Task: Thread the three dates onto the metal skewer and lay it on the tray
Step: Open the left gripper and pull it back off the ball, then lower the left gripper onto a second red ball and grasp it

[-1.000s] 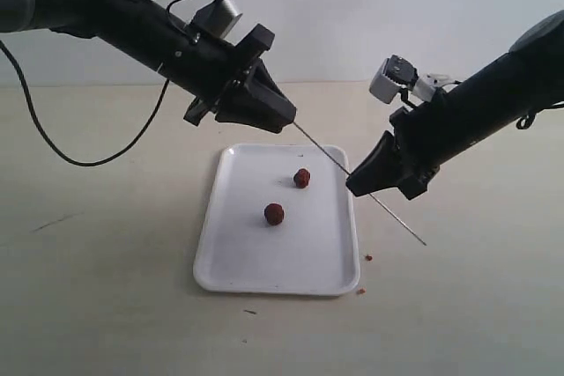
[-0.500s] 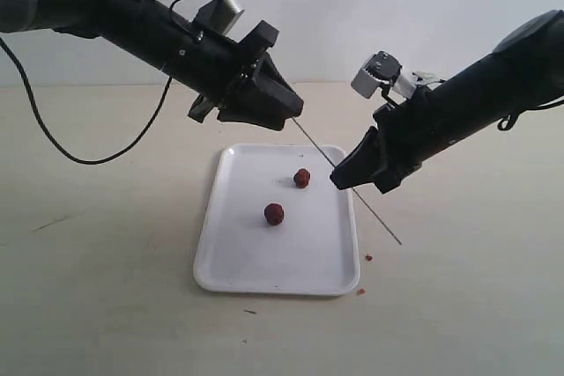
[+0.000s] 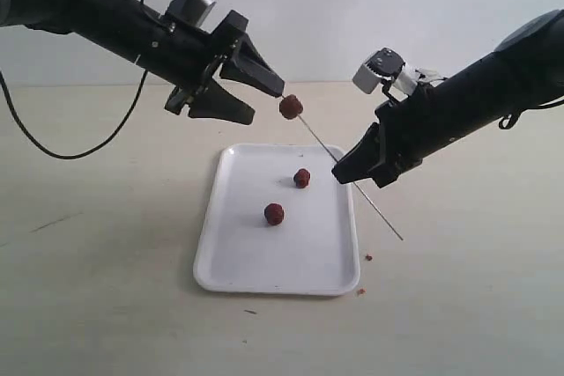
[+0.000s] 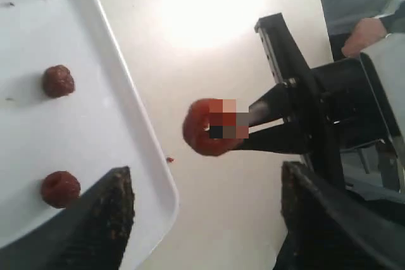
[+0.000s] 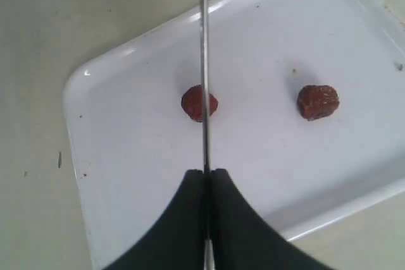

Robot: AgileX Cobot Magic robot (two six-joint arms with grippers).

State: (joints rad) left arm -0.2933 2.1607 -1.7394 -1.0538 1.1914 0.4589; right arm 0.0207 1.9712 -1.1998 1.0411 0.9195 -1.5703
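My left gripper is to go next to the date (image 3: pixel 274 214) (image 4: pixel 60 189) near the middle of the white tray and close on its sides.
One date (image 3: pixel 290 106) sits threaded near the upper end of the metal skewer (image 3: pixel 317 140), in the air above the tray's far edge. My left gripper (image 3: pixel 269 106) stands open just left of it, its fingers apart from the fruit; the left wrist view shows that date (image 4: pixel 205 128) beyond the open gripper (image 4: pixel 207 172). My right gripper (image 3: pixel 344 173) is shut on the skewer (image 5: pixel 204 42) lower down, the rod slanting to the table. Two dates (image 3: pixel 301 178) (image 3: pixel 274 213) lie on the white tray (image 3: pixel 264 270).
Reddish crumbs (image 3: pixel 368 257) (image 3: pixel 360 291) lie on the beige table by the tray's right front corner. A black cable (image 3: pixel 53 143) hangs from the left arm. A small dark speck (image 3: pixel 250 312) lies in front of the tray.
My left gripper has opened and drawn back to the left, leaving the date on the skewer's upper end. The right gripper, still holding the skewer, shifted slightly left.
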